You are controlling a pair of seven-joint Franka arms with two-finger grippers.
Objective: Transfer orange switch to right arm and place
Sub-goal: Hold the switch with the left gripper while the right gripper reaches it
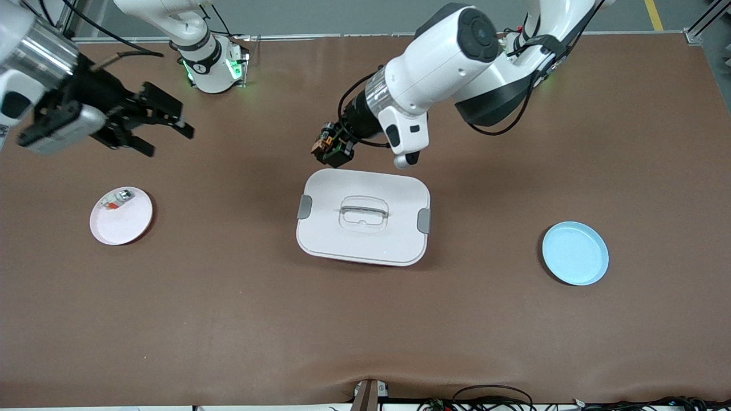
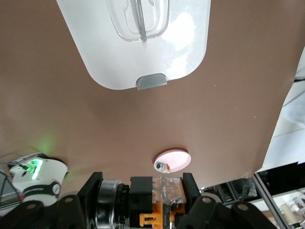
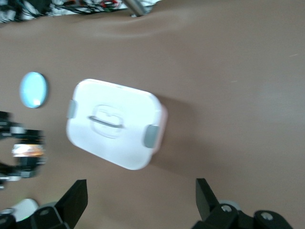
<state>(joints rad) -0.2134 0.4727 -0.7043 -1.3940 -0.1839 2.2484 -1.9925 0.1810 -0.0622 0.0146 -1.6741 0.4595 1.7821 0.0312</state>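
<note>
My right gripper needs to next close from the sides on the orange switch's orange middle (image 1: 326,140) (image 3: 28,150) while my left gripper holds the switch next to the white box.
The orange switch (image 1: 326,146), a small black block with an orange middle and a metal ring end, hangs in the air with my left gripper (image 1: 331,149) shut on it. They are over the bare table, just off the rim of the white lidded box (image 1: 331,240). In the left wrist view the orange switch (image 2: 159,202) fills the gap between the fingers of the left gripper (image 2: 143,191). The right arm (image 1: 40,54) hovers over its own end of the table. Its right gripper (image 1: 168,140) is open and holds nothing, as the right wrist view confirms for the right gripper (image 3: 140,191).
A pink plate (image 1: 128,225) holding a whitish part (image 1: 117,198) with a red bit lies toward the right arm's end. A blue plate (image 1: 575,253) lies toward the left arm's end. The box's lid has a handle (image 1: 364,208) and grey clips.
</note>
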